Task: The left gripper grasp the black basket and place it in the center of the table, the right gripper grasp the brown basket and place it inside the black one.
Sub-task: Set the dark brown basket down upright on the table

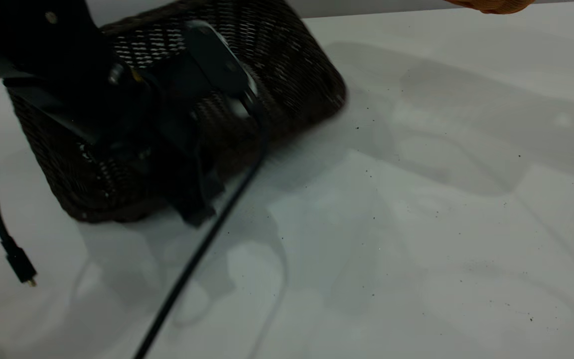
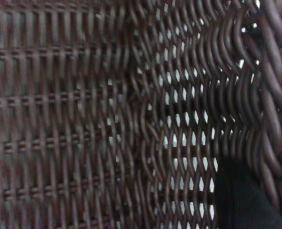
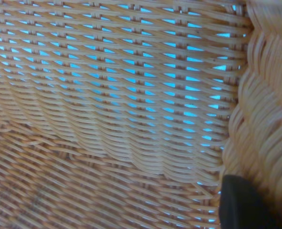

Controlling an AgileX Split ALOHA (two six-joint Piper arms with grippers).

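Note:
My left gripper has the black basket, which sits tilted on the table now. Next, I let go of it with that gripper on the shaded table [image 1: 277, 174] between the black cable and the dark specks.
The black basket [image 1: 287, 75] is at the left of the table [image 1: 416, 224], tilted with its far end higher. My left gripper [image 1: 195, 194] is shut on its near rim, one finger [image 2: 241, 200] inside against the open-weave wall [image 2: 84, 119]. Only a sliver of the brown basket [image 1: 491, 5] shows, at the top right edge of the exterior view. In the right wrist view the brown basket's wall [image 3: 107, 95] and braided rim [image 3: 265, 119] fill the frame. My right gripper is shut on that rim, with one dark finger [image 3: 246, 205] inside the basket.
A black cable [image 1: 202, 249] runs from the left arm down across the front of the table. A loose cable with a plug [image 1: 20, 267] hangs at the far left.

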